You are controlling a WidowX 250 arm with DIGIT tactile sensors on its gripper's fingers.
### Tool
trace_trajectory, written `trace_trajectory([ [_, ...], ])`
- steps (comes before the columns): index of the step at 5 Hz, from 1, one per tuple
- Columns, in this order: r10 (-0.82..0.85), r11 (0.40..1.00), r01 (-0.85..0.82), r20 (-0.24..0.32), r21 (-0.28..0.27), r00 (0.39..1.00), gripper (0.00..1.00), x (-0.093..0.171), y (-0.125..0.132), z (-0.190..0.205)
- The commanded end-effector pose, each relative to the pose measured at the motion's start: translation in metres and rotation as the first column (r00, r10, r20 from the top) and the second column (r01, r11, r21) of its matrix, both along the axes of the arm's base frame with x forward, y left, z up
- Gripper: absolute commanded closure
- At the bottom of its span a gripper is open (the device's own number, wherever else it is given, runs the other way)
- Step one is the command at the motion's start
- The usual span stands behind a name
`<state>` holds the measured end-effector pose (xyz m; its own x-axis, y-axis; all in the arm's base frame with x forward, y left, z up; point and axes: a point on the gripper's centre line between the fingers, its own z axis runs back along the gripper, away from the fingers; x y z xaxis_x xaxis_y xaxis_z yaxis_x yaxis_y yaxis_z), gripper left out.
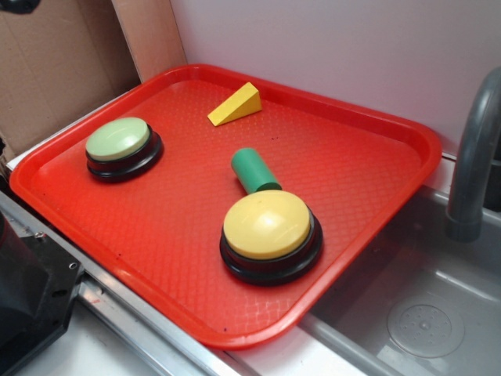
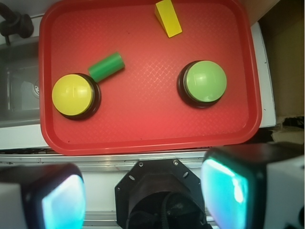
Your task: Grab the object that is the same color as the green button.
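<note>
The dark-green cylinder beside the yellow button matches the green button in colour, so my gripper needs to go to it next and close on the cylinder's middle (image 1: 255,170) (image 2: 106,67).
A dark-green cylinder (image 1: 254,170) lies on its side on the red tray (image 1: 368,149), its lower end touching the yellow button (image 1: 268,225). It also shows in the wrist view (image 2: 106,67). The pale green button (image 1: 119,139) on a black base sits at the tray's left, and shows at the right in the wrist view (image 2: 205,82). My gripper (image 2: 145,193) is open and empty, high above the robot base, off the tray's near edge. Its two fingers (image 2: 62,200) frame the bottom of the wrist view. The gripper is out of view in the exterior view.
A yellow wedge block (image 1: 235,105) lies at the tray's far side. The yellow-domed button (image 2: 72,95) sits near the tray's front. A grey sink (image 1: 423,313) with a tap (image 1: 472,157) is right of the tray. Cardboard stands at the back left. The black robot base (image 2: 159,195) sits below the gripper.
</note>
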<state>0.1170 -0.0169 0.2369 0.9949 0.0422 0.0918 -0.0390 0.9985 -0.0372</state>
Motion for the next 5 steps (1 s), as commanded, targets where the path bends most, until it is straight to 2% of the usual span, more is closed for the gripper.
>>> trace_trajectory([
  [1,0.000,1.000,0.000,0.000,0.000,1.000,0.00,0.000,0.000,0.000],
  [2,0.235,0.965,-0.231,0.018,-0.124,0.972,0.00,0.014,-0.006,-0.007],
  [3,0.469,0.870,-0.465,-0.016,-0.168,0.883,0.00,0.038,-0.011,-0.026],
  [4,0.672,0.720,-0.662,-0.032,-0.207,0.740,0.00,0.061,-0.016,-0.049],
  [5,0.835,0.541,-0.816,0.009,-0.206,0.551,0.00,0.097,-0.022,-0.089],
])
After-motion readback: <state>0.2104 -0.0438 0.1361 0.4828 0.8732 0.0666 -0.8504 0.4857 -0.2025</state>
